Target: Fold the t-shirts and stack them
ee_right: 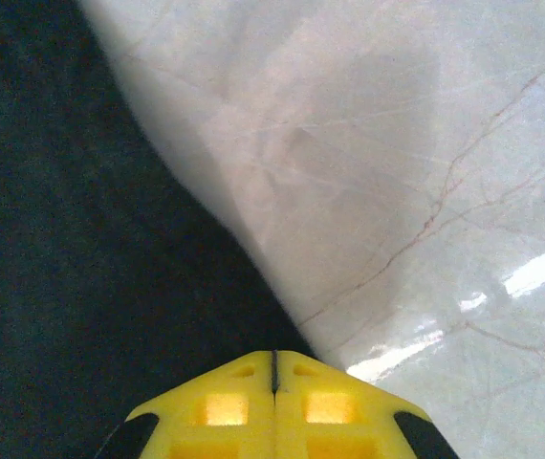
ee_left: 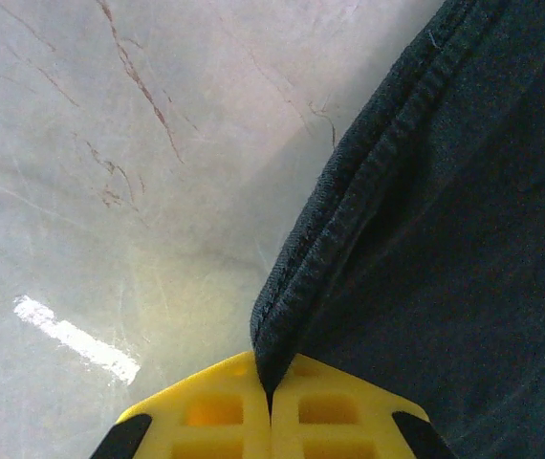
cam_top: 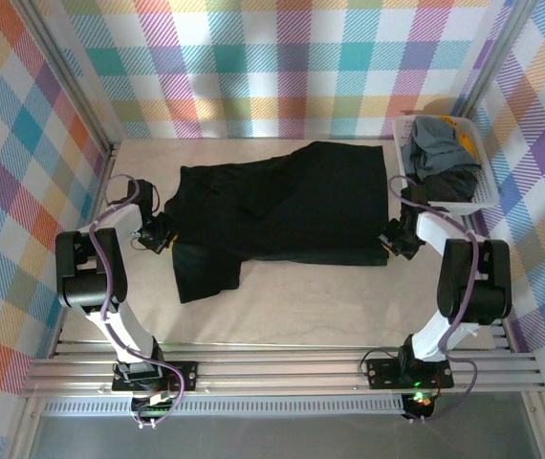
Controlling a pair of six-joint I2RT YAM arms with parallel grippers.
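Observation:
The black t-shirt's edge lies flat under my right gripper's shut fingers, so I need to open them and firmly pinch the t-shirt's near corner point(cam_top: 383, 258) before lifting.
A large black t-shirt point(cam_top: 282, 210) lies spread across the middle of the table, one part hanging toward the near left. My left gripper point(cam_top: 161, 236) is at its left edge; in the left wrist view the yellow jaws pinch the stitched hem of the black t-shirt point(ee_left: 349, 220), so the left gripper point(ee_left: 271, 382) is shut on the cloth. At the near right corner of the shirt my right gripper point(cam_top: 394, 242) is shut too, and in the right wrist view the black t-shirt point(ee_right: 81, 287) runs into the tips of the right gripper point(ee_right: 273, 368).
A white slatted basket point(cam_top: 478, 196) stands at the back right, holding grey-blue, dark and yellow-orange t-shirts point(cam_top: 440, 153). Plaid walls close in the table on three sides. Bare marble-patterned tabletop point(cam_top: 301, 296) lies in front of the black shirt.

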